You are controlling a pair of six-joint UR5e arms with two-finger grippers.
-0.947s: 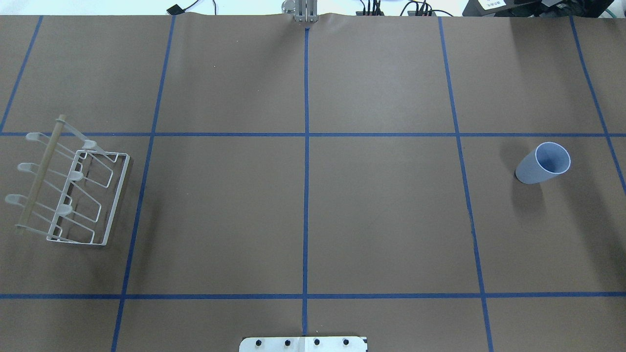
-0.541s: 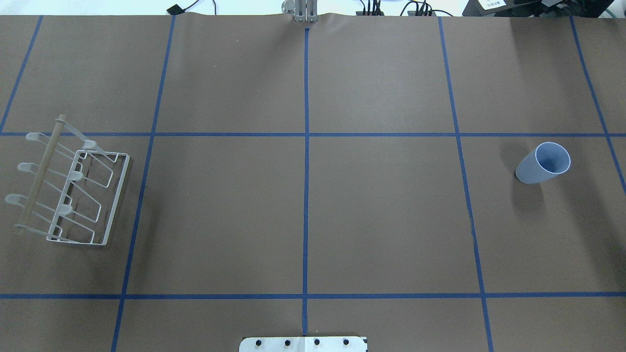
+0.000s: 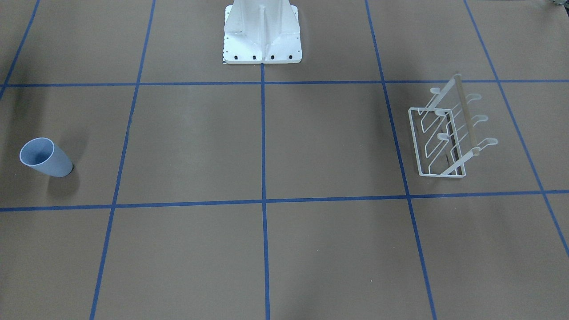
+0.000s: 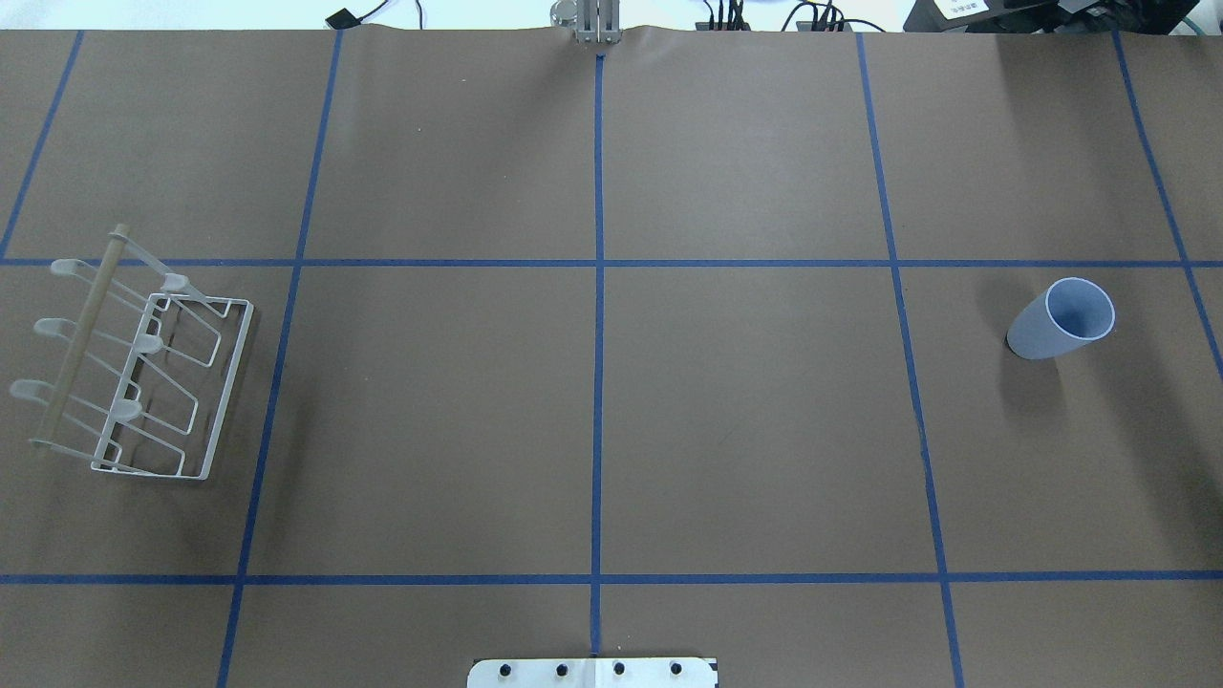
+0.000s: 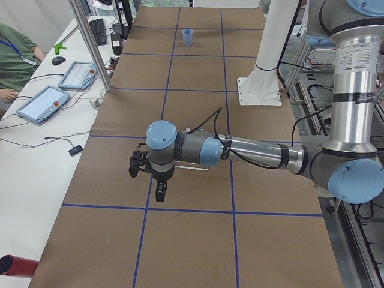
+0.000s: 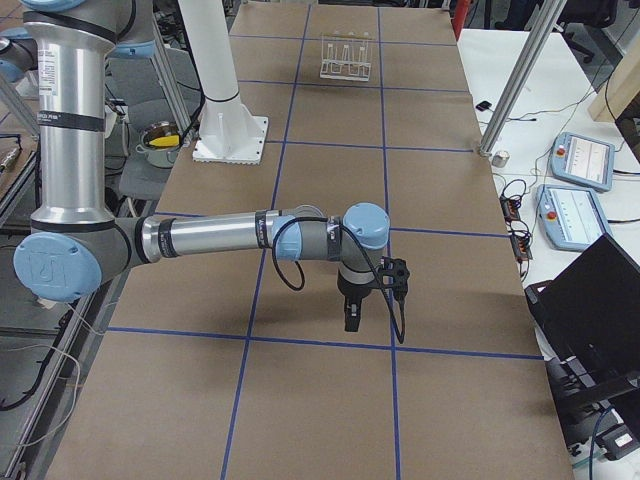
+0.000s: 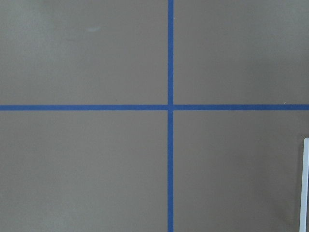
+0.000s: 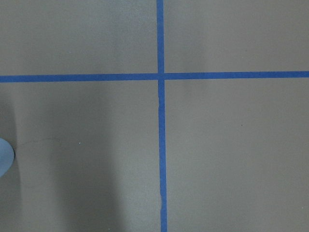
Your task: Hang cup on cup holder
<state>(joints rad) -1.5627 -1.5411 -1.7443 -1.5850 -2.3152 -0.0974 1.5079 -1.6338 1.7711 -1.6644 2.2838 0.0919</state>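
The robot's right gripper should next close on the rim (image 3: 21, 155) of the pale blue cup, on the side that faces away from the cup holder.
The pale blue cup (image 4: 1061, 331) stands upright on the table's right side; it also shows in the front view (image 3: 45, 158) and far off in the left side view (image 5: 188, 36). The white wire cup holder (image 4: 143, 373) with its wooden rod stands at the left, also seen in the front view (image 3: 446, 135) and right side view (image 6: 347, 55). My left gripper (image 5: 159, 195) hangs above the table near the holder. My right gripper (image 6: 350, 320) hangs above the table near the cup. I cannot tell whether either is open or shut.
The brown table cover carries a blue tape grid (image 4: 598, 382). The white robot base plate (image 3: 262, 49) sits at the near middle edge. Tablets and cables (image 5: 54, 99) lie on a side bench, where an operator (image 5: 12, 54) sits.
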